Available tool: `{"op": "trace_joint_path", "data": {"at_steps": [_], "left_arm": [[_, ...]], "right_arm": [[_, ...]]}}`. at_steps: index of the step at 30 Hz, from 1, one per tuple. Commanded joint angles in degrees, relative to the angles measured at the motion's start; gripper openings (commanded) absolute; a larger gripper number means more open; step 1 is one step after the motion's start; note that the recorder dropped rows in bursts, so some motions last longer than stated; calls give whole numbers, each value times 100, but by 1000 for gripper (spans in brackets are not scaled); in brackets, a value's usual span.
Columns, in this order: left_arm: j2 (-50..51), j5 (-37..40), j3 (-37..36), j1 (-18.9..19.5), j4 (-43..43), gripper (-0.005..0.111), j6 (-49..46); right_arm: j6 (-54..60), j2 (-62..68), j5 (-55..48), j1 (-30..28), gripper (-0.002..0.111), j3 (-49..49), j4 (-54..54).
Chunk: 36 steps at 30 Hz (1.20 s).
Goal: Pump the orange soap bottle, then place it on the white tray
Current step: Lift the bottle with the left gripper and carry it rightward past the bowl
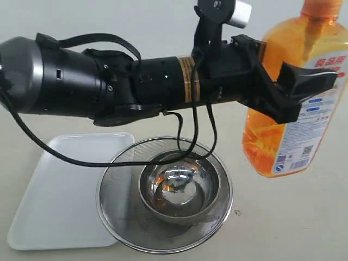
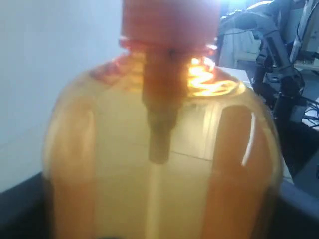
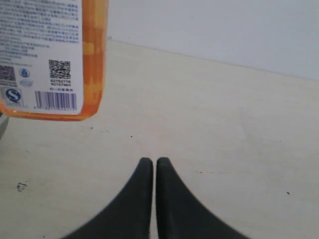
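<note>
My left gripper needs to let go of the orange soap bottle on the table (image 1: 260,209) beside the steel mesh strainer, opposite the white tray.
My left gripper (image 1: 296,95) is shut on the orange soap bottle (image 1: 266,141) and holds it in the air at the right, slightly tilted, its white label facing the exterior camera. In the left wrist view the bottle (image 2: 164,164) fills the picture, with its orange cap (image 2: 169,22) and inner tube showing. Its lower corner (image 3: 92,59) hangs above the tabletop in the right wrist view. The white tray (image 1: 60,185) lies flat at the lower left, with nothing on it. My right gripper (image 3: 154,162) is shut on nothing, high over the bare table and held back from the bottle.
A round steel mesh strainer (image 1: 125,212) with a steel bowl (image 1: 179,190) inside it sits next to the tray's right edge, below the left arm. Black cables (image 1: 196,136) dangle from the arm over the strainer.
</note>
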<state>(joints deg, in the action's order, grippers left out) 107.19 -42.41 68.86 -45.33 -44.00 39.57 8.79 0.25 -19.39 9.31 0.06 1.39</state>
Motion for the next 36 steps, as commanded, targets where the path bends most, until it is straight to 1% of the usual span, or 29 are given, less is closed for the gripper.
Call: {"op": "trace_joint_path", "data": {"at_steps": [1, 3, 5, 6, 7, 8, 9, 11, 14, 17, 19, 22, 23, 26, 30, 36], "left_arm": [[113, -363, 23, -270, 1379, 5, -568], [203, -267, -82, -502, 2307, 5, -1398], [271, -132, -211, -896, 3916, 5, -2934], [306, -165, -259, -1056, 4575, 5, -3765], [356, -321, -315, -1255, 5394, 5, -4422], [422, -571, -347, -1451, 6095, 5, -4863], [475, -803, -362, -1599, 6629, 5, -5103], [631, -1316, -362, -1905, 7424, 5, -5645], [879, -1972, -362, -2213, 8451, 5, -5884], [1138, -2468, -362, -2410, 8799, 5, -6031], [1262, -2602, -350, -2518, 9031, 5, -6235], [1450, -2755, -350, -2669, 9607, 5, -6513], [1527, -2755, -350, -2703, 9630, 5, -6537], [1685, -2755, -350, -2720, 9391, 5, -6524], [1720, -2755, -350, -2720, 9367, 5, -6277], [1720, -2755, -350, -2720, 8920, 6, -5848]], "right_arm": [[16, -25, 44, -15, 0, -6, -46], [16, -25, 44, -15, 0, -6, -46], [16, -25, 44, -15, 0, -6, -46], [16, -25, 44, -15, 0, -6, -46], [16, -25, 44, -15, 0, -6, -46], [16, -25, 44, -15, 0, -6, -46], [16, -25, 44, -15, 0, -6, -46], [16, -25, 44, -15, 0, -6, -46], [16, -25, 44, -15, 0, -6, -46], [16, -25, 44, -15, 0, -6, -46], [16, -25, 44, -15, 0, -6, -46], [16, -25, 44, -15, 0, -6, -46], [16, -25, 44, -15, 0, -6, -46], [16, -25, 44, -15, 0, -6, -46], [16, -25, 44, -15, 0, -6, -46], [16, -25, 44, -15, 0, -6, -46]]}}
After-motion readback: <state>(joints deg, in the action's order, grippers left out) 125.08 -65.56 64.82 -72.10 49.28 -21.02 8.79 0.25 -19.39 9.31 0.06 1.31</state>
